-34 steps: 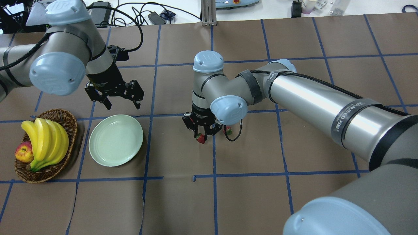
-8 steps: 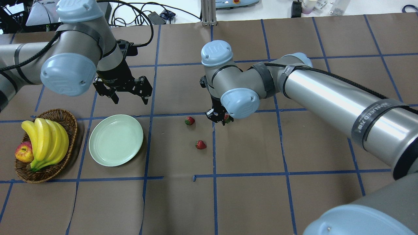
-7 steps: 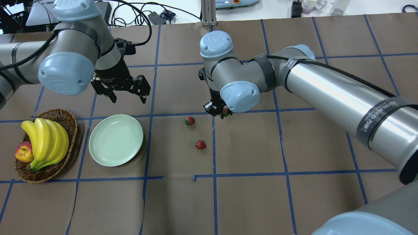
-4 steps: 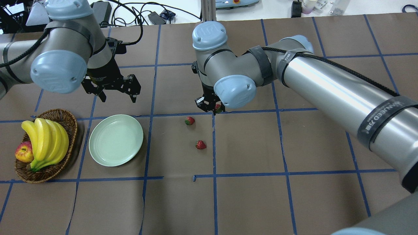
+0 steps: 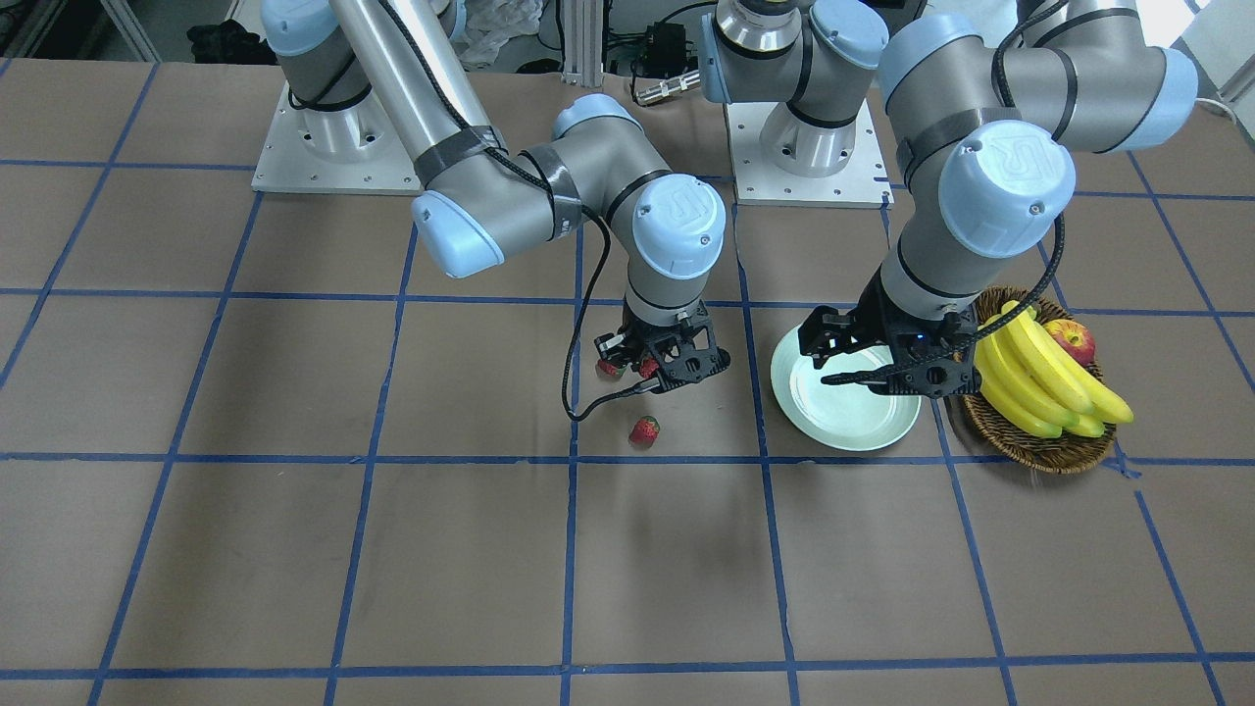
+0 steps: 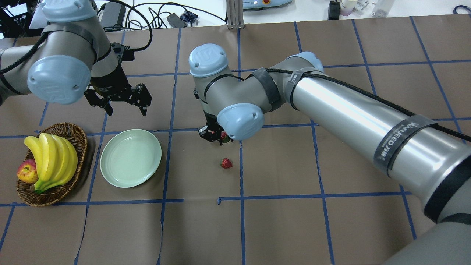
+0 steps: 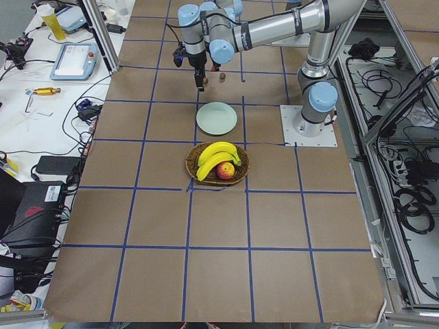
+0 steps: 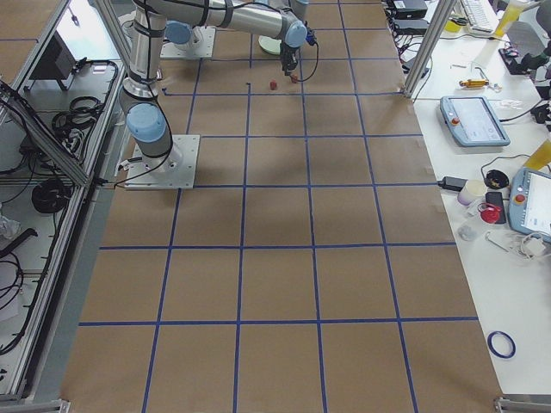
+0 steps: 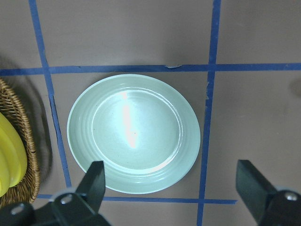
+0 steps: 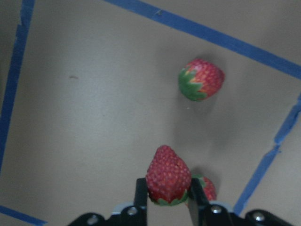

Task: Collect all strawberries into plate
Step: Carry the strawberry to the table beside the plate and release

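Observation:
The strawberry in my right gripper [image 5: 648, 369] is the one nearest the plate, so once it lies on the table, my left gripper needs to close on it.
My right gripper [image 6: 218, 135] is shut on a strawberry [image 10: 168, 176] and holds it a little above the table, right of the plate. A second strawberry [image 10: 205, 187] lies on the table right under that gripper, mostly hidden. The third strawberry [image 6: 226, 163] lies on the table nearer the front; it also shows in the front view [image 5: 644, 429]. The pale mint-green plate [image 6: 130, 158] holds nothing. My left gripper [image 6: 126, 109] is open and empty, hovering over the plate's far edge; the left wrist view looks straight down on the plate [image 9: 134, 132].
A brown wicker basket [image 6: 73, 133] with bananas [image 6: 51, 158] and a red-yellow apple [image 6: 26, 171] stands just left of the plate. The brown table cover carries a blue tape grid. Cables and gear lie beyond the far edge.
My right gripper has moved left toward the plate with the strawberry in it and now covers the second berry. My left gripper has drifted a little left, still open.

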Action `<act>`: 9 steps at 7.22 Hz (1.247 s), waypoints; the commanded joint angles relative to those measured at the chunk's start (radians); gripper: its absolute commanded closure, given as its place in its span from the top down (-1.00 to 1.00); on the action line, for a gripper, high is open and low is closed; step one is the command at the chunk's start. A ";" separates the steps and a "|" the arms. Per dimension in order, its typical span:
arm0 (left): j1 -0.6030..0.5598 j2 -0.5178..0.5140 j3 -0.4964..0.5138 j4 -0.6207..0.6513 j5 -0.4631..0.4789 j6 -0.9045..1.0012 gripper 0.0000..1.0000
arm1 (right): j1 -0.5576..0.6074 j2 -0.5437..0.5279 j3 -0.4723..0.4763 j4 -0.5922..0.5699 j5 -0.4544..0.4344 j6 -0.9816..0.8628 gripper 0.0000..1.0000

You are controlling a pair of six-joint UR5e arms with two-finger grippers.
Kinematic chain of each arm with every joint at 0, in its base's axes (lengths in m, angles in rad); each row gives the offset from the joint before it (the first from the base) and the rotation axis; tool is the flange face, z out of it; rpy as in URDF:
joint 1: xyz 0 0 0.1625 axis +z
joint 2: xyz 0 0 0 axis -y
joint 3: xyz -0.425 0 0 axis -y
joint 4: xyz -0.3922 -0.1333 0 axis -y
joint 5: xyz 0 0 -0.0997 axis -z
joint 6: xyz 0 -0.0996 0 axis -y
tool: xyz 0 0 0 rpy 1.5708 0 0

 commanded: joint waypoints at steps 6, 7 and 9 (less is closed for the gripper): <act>-0.001 -0.003 0.005 0.002 -0.003 -0.001 1.00 | 0.030 0.029 -0.010 -0.054 0.050 0.021 1.00; -0.003 -0.003 0.006 0.002 -0.005 -0.004 1.00 | 0.021 0.011 -0.029 -0.044 0.044 0.026 1.00; -0.010 -0.008 0.006 0.002 -0.005 -0.024 1.00 | -0.045 -0.073 -0.036 0.046 0.040 0.024 1.00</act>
